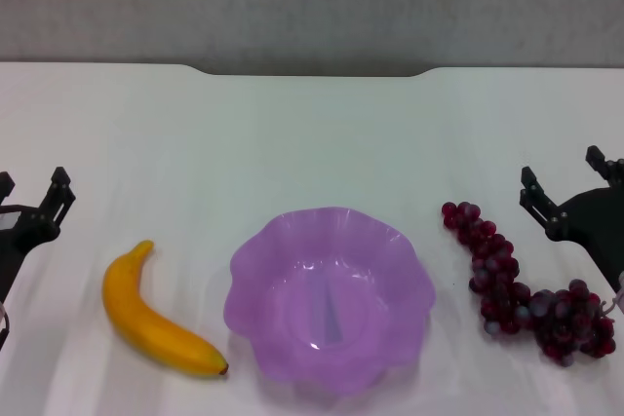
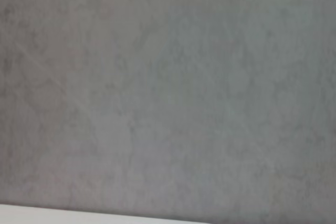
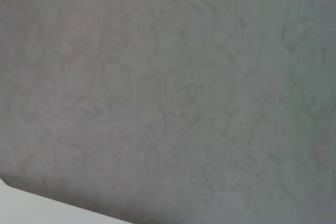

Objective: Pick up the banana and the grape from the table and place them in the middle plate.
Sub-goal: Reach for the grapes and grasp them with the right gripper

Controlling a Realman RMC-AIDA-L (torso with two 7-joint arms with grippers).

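Observation:
Next, I close my right gripper on the middle of the dark red grape bunch (image 1: 506,297), at the bend between its narrow end and its thick end.
The yellow banana (image 1: 151,319) lies on the white table (image 1: 312,143) at the front left, its dark tip toward the plate. The purple scalloped plate (image 1: 246,270) stands at the front middle and holds nothing. The dark red grape bunch (image 1: 517,284) lies to the right of the plate. My left gripper (image 1: 32,185) is open at the left edge, behind and left of the banana. My right gripper (image 1: 565,172) is open at the right edge, just behind the grapes. Both wrist views show only a grey surface and a sliver of white table edge.
The table's far edge has a wide notch (image 1: 312,73), with a grey surface (image 1: 312,7) beyond it. Bare white tabletop lies behind the plate, between the two grippers.

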